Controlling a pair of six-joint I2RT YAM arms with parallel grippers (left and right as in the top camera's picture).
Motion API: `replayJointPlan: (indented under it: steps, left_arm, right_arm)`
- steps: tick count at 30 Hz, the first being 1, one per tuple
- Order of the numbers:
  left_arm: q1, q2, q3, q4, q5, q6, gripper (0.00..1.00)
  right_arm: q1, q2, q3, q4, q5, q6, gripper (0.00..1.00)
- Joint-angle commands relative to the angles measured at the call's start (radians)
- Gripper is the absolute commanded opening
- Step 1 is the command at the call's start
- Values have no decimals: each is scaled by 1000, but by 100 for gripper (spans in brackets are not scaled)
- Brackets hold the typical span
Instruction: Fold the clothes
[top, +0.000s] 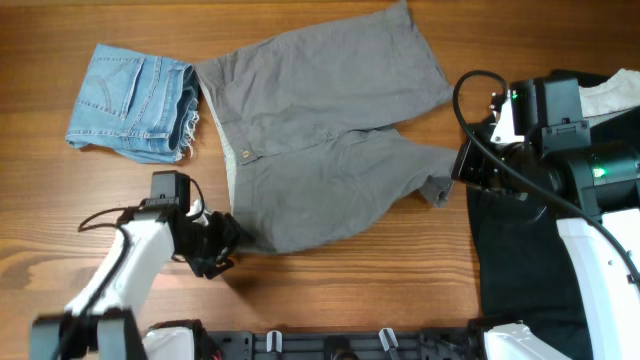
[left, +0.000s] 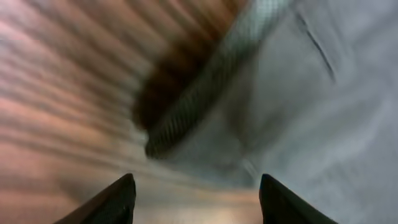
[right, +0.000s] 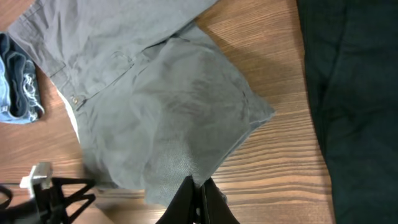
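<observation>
My right gripper needs to let go of the near leg's hem corner on the far leg of the grey shorts (top: 408, 76).
The grey shorts (top: 320, 150) lie spread on the wooden table, waistband to the left, legs to the right. My right gripper (top: 445, 188) is shut on the hem corner of the near leg (right: 186, 155) and holds it lifted off the wood; its fingers (right: 199, 190) pinch the cloth. My left gripper (top: 225, 245) is open at the near waistband corner (left: 186, 118), its fingers (left: 196, 196) just short of the cloth edge. The left wrist view is blurred.
Frayed light-blue denim shorts (top: 135, 100) lie folded at the far left, also in the right wrist view (right: 15, 84). A large black garment (top: 530, 260) lies at the right under the right arm, with a pale cloth (top: 610, 95) at its far end.
</observation>
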Motion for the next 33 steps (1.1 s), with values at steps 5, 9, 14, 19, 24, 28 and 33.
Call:
replayJointPlan:
  steps: [5, 9, 14, 19, 24, 28, 33]
  left_arm:
    - [-5, 202, -10, 132, -116, -57, 4]
    - [29, 146, 52, -32, -112, 69, 4]
    - [99, -142, 396, -537, -263, 180, 4]
    - [99, -359, 710, -839, -329, 175, 4]
    - [98, -356, 790, -853, -367, 149, 4]
    - [92, -198, 790, -724, -367, 153, 4]
    - [42, 18, 790, -457, -400, 179, 4]
  right_arm:
    - [-5, 7, 17, 4, 71, -12, 4]
    - [-5, 7, 18, -1, 133, -14, 4]
    - [-5, -15, 18, -41, 177, -41, 4]
    - [-5, -72, 61, -72, 190, -40, 4]
    - [-5, -51, 95, 144, 261, -40, 4]
    - [-4, 98, 95, 326, 248, -41, 4]
    - [-4, 286, 95, 465, 193, -77, 4]
